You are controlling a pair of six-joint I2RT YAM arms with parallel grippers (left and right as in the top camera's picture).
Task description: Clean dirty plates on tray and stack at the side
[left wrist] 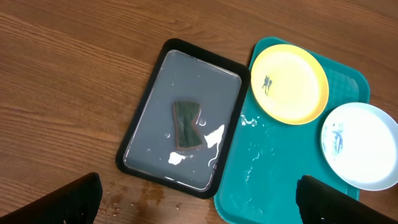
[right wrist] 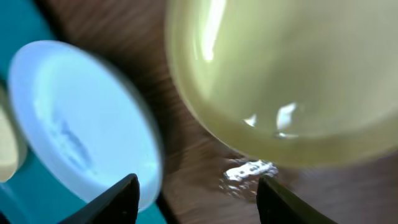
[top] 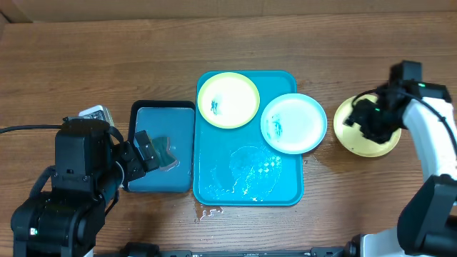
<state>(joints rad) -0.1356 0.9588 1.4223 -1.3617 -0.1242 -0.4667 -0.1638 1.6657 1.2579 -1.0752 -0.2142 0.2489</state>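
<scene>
Next, my left gripper goes to the dark sponge in the black-rimmed tray and closes on the sponge's narrow middle (top: 164,153) (left wrist: 188,126).
The teal tray (top: 214,171) lies mid-table, wet in its middle. On its far end sits a yellow-green plate (top: 228,100) with a dark smear. A light-blue plate (top: 293,123), also smeared, overlaps the tray's right rim. Another yellow-green plate (top: 378,139) rests on the wood at the right. My right gripper (top: 360,114) hovers over that plate's left side. In the right wrist view this gripper (right wrist: 196,199) is open with nothing between its fingers, and the yellow-green plate (right wrist: 298,74) fills the top. My left gripper (left wrist: 199,205) stands open, empty, above the table's near side.
A smaller black-rimmed tray (top: 164,125) holding water and a dark sponge (left wrist: 186,124) lies left of the teal tray. Water is spilled on the wood (top: 211,212) at the teal tray's near edge.
</scene>
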